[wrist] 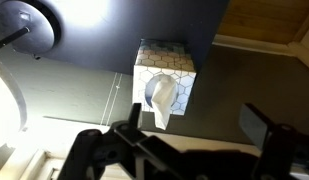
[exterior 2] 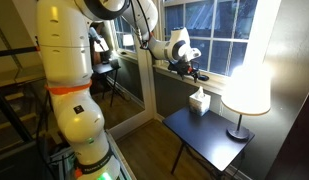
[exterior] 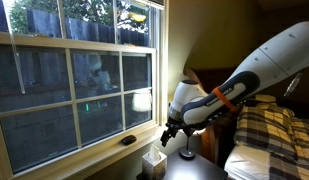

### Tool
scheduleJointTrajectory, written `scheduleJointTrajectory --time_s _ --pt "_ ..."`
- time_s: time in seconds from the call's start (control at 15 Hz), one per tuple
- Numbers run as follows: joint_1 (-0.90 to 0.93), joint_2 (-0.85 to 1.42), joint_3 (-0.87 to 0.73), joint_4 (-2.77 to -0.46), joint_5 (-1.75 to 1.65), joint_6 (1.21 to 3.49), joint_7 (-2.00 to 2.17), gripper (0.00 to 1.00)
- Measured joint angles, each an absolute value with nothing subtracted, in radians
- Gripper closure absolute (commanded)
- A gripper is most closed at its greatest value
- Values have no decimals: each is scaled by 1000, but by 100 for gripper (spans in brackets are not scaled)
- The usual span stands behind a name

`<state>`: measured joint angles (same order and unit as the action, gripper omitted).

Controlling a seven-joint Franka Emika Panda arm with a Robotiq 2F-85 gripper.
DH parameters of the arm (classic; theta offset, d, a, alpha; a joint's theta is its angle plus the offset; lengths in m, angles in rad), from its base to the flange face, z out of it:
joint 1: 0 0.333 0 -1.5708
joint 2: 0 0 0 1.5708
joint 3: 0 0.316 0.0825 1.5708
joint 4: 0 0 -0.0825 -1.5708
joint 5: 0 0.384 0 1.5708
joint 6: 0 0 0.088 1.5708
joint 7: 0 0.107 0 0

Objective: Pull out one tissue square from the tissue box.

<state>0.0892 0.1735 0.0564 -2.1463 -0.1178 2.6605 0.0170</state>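
The loose upper end [exterior: 154, 150] [wrist: 161, 121] of the white tissue square sticks up from the tissue box, and my gripper will close on it there.
The tissue box [wrist: 166, 62] is a small pale cube with a hexagon pattern. It stands on a dark side table [wrist: 84, 80], seen from above in the wrist view. A white tissue square [wrist: 161, 100] sticks up as a tuft from the box's top opening. The box also shows in both exterior views [exterior: 154, 160] [exterior 2: 199, 101]. My gripper [wrist: 194, 130] is open and empty. It hangs above the box, apart from it, with the tuft just inside its one finger. The gripper also shows in both exterior views [exterior: 172, 130] [exterior 2: 194, 73].
A lit table lamp [exterior 2: 246, 88] with a white shade stands on the same table [exterior 2: 209, 135] beside the box; its base [wrist: 24, 28] shows in the wrist view. A window and sill [exterior: 84, 90] run close behind. A bed with a plaid cover [exterior: 269, 130] lies nearby.
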Motion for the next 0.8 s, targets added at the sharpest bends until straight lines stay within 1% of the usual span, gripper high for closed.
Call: scheduleJointTrajectory --time_s 0.33,0.8 --pt "85 200 54 -2139 -115 2700 16 0" --pt "65 311 61 -2090 -83 2795 -51 0"
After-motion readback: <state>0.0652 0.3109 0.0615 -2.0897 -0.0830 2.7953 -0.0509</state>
